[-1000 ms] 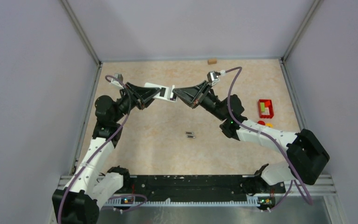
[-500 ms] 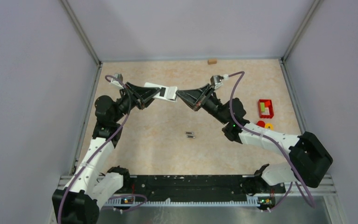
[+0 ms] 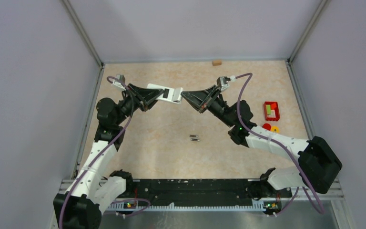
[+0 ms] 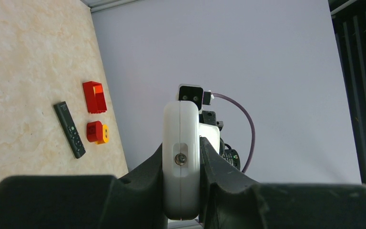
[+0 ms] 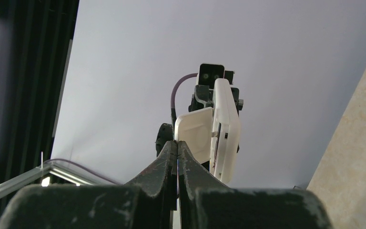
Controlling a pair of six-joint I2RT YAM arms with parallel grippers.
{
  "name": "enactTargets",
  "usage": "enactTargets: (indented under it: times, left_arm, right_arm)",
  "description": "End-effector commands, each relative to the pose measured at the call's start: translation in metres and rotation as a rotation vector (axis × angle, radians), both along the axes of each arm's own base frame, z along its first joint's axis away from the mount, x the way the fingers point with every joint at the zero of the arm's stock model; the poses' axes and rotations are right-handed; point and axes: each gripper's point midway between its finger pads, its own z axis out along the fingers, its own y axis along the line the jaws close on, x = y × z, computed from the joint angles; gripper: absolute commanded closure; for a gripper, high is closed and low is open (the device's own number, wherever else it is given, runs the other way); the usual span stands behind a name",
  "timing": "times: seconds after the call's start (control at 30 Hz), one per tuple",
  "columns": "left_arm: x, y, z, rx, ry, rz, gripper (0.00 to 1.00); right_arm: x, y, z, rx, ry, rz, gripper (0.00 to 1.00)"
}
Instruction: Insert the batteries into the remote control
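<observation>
The thin white cover stands ajar at the shut fingers of the robot's right gripper, so that gripper should open and grasp the remote's loose end (image 5: 225, 165), with the cover folded flat.
My left gripper (image 3: 158, 95) (image 4: 181, 147) is shut on a white remote control (image 3: 169, 93) (image 4: 181, 124), holding it in the air above the far part of the table. The remote's thin white cover (image 5: 195, 133) stands ajar from its body (image 5: 227, 128). My right gripper (image 3: 184, 94) (image 5: 177, 143) is shut, its tips right at the cover's edge; whether it pinches that edge I cannot tell. Two slim dark batteries (image 3: 195, 138) lie side by side on the table's middle, away from both grippers.
A black remote (image 4: 69, 129) lies on the table near a red bin (image 3: 271, 110) (image 4: 94, 97) and a red-and-yellow piece (image 3: 270, 127) (image 4: 96, 132) at the right. A small wooden block (image 3: 216, 62) sits at the far edge. Grey walls enclose the table.
My right gripper has drawn back a little to the right from the remote's end, and its arm shifted right. The left gripper and remote have stayed in place.
</observation>
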Motion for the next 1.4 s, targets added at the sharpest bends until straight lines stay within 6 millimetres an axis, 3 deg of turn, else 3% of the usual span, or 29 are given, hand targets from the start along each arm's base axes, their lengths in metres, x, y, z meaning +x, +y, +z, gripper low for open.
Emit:
enactTargets:
  times: [0.0, 0.53, 0.83, 1.03, 1.37]
  left_arm:
    - [-0.010, 0.000, 0.024, -0.022, -0.103, -0.017, 1.00]
    - [-0.018, -0.002, 0.037, -0.038, -0.148, -0.045, 1.00]
    - [-0.014, -0.001, 0.029, -0.037, -0.123, -0.033, 1.00]
    - [-0.014, -0.001, 0.026, -0.035, -0.113, -0.027, 1.00]
    - [-0.011, 0.000, 0.024, -0.030, -0.105, -0.016, 1.00]
  right_arm:
    - [-0.007, 0.000, 0.009, 0.026, -0.019, 0.018, 1.00]
    - [0.000, 0.011, -0.016, -0.046, 0.057, 0.039, 1.00]
    - [-0.001, 0.004, -0.012, -0.083, 0.035, 0.001, 0.79]
    - [0.001, -0.003, -0.006, -0.106, 0.018, -0.019, 0.70]
    - [0.001, -0.008, 0.000, -0.133, -0.001, -0.025, 0.66]
